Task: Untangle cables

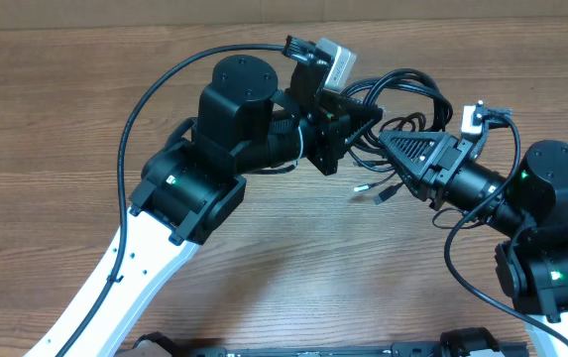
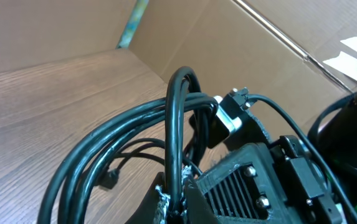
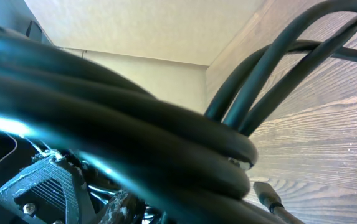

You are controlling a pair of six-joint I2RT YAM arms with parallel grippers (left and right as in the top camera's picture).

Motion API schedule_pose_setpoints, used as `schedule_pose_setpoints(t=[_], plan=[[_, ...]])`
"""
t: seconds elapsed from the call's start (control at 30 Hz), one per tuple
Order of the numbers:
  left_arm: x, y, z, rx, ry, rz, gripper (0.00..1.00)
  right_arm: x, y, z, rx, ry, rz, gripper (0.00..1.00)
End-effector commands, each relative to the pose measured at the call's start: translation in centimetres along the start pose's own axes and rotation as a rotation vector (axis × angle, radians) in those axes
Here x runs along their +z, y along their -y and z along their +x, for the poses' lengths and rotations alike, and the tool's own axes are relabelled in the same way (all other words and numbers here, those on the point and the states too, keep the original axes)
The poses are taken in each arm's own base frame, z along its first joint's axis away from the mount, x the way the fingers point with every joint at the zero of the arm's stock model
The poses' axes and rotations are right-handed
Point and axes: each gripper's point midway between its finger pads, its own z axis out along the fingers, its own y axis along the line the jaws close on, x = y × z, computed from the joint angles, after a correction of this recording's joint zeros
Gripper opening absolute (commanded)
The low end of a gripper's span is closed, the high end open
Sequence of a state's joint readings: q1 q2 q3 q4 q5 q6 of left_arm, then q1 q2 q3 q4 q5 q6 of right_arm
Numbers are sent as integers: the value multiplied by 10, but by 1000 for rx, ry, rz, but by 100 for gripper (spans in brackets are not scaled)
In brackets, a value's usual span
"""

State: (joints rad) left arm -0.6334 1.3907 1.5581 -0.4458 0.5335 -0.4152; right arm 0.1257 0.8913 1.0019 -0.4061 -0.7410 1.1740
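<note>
Thick loops of the cables bunch across the fingers of my right gripper, so it should open, pinch just a few pieces of the cables (image 3: 262, 81) and pull them away from my left gripper.
The cables (image 1: 407, 94) are black cords bunched in a tangle at the table's back middle, with loose plug tips (image 1: 363, 185) lying just in front. My left gripper (image 1: 371, 114) reaches into the tangle from the left. In the left wrist view it (image 2: 177, 199) is shut on one upright strand of the cables (image 2: 103, 149). My right gripper (image 1: 388, 139) comes in from the right, tip to tip with the left, its fingers closed around the bundle. In the right wrist view the cables (image 3: 166, 137) fill the frame and hide the jaws; a plug tip (image 3: 268, 196) lies on the wood.
Both arms crowd the back middle of the wooden table (image 1: 65, 149). A cardboard wall (image 2: 228, 50) stands close behind the tangle. The arms' own thicker wires (image 1: 135, 119) arc over the left side and the right front. A dark fixture (image 1: 313, 349) runs along the front edge.
</note>
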Motion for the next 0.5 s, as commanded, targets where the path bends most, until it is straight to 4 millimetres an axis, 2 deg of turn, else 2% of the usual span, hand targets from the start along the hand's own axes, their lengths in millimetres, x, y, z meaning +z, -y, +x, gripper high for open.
schedule_pose_setpoints(t=[0.0, 0.1, 0.13, 0.47], plan=[[-5, 1, -8, 26, 23, -26, 4, -1, -2, -2, -18, 12, -5, 30], [-5, -9, -6, 14, 22, -79, 4, -1, -2, -2, -19, 12, -6, 50], [-5, -12, -5, 10, 21, -95, 4, -1, -2, -2, -18, 12, -6, 53], [-5, -10, -6, 2, 26, -88, 4, -1, -1, -2, -16, 11, -3, 55]])
